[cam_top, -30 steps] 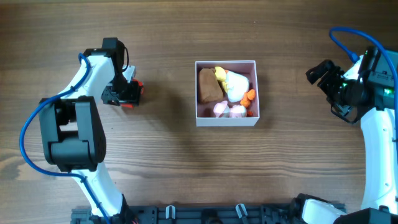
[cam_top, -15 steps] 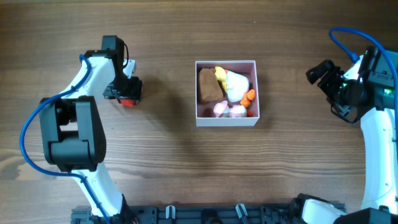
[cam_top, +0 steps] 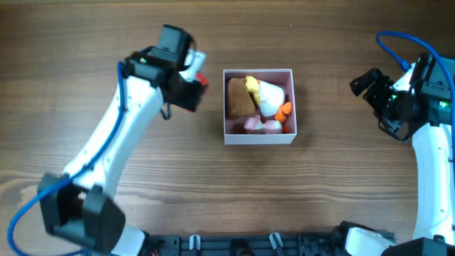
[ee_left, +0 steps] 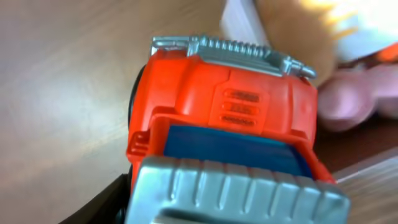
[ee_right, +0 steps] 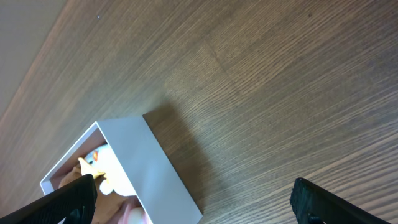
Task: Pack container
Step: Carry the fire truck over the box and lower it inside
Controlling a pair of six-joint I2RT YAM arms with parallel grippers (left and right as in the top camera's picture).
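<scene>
My left gripper is facing a container crowded with toys, so it should set the red toy truck on them. Then it should take the truck again and settle it beside the brown toy [cam_top: 239, 124].
The container [cam_top: 259, 137] is a small white-walled box with a pink inside at the table's middle. It holds a brown toy [cam_top: 239, 97], a white and yellow duck toy [cam_top: 269, 96], an orange piece [cam_top: 284, 111] and pink pieces [cam_top: 261, 126]. My left gripper [cam_top: 190, 84] is shut on a red toy truck [ee_left: 230, 124] with a blue windshield and silver trim, just left of the container's upper left corner. My right gripper [cam_top: 370, 89] is open and empty, well right of the container, whose white wall [ee_right: 146, 165] shows in the right wrist view.
The table [cam_top: 213, 192] is brown wood. The left arm [cam_top: 114, 149] stretches diagonally across the left half. The right arm [cam_top: 426, 142] stands at the right edge with a blue cable.
My left gripper has carried the red truck from the far left up and to the right, to beside the container. The right arm has not moved.
</scene>
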